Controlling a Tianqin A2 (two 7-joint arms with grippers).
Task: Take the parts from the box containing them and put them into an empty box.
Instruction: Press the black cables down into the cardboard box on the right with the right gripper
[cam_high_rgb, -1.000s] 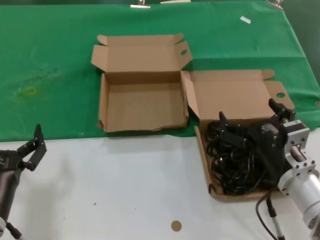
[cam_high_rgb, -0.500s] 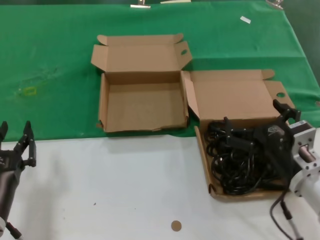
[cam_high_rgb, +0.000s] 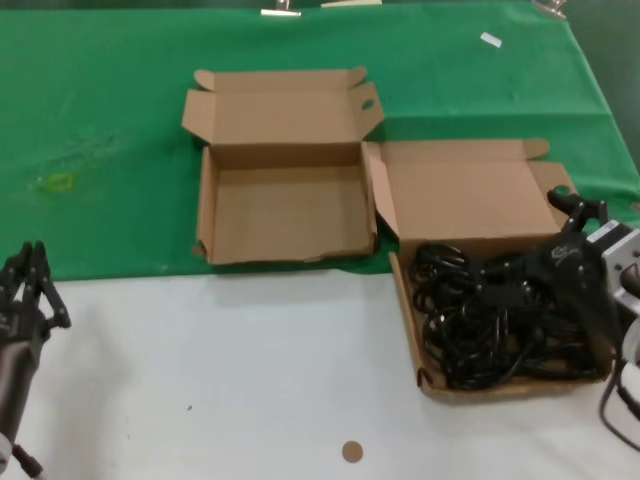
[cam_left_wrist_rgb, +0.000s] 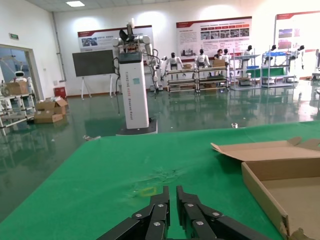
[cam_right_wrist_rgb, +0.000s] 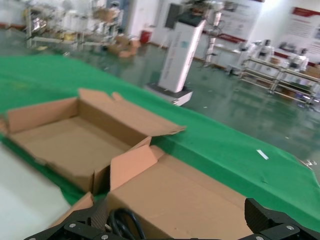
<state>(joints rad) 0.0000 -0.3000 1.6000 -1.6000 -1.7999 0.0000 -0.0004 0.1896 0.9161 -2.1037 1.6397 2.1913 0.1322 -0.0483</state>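
Note:
My right gripper will next close on the black cable bundle's end (cam_high_rgb: 545, 288) near the open lid, on the side of the pile farthest from the empty box.
Black cable bundles (cam_high_rgb: 480, 325) fill the right cardboard box (cam_high_rgb: 432, 385), whose lid (cam_high_rgb: 465, 195) stands open behind them. The empty box (cam_high_rgb: 285, 212) sits to its left on the green cloth with its lid open. My right gripper (cam_high_rgb: 535, 255) is open, its fingers spread wide, low over the right side of the cable pile. In the right wrist view (cam_right_wrist_rgb: 170, 226) it holds nothing, and a loop of cable (cam_right_wrist_rgb: 122, 220) shows just below it. My left gripper (cam_high_rgb: 25, 292) is shut and empty at the table's left edge; it also shows in the left wrist view (cam_left_wrist_rgb: 172, 194).
A green cloth (cam_high_rgb: 120, 120) covers the back half of the table and white tabletop (cam_high_rgb: 230, 380) the front. A small brown disc (cam_high_rgb: 351, 451) lies on the white part. The empty box's corner (cam_left_wrist_rgb: 280, 175) shows in the left wrist view.
My right gripper has moved right over the cable pile, still open. My left gripper has closed its fingers and stayed in place.

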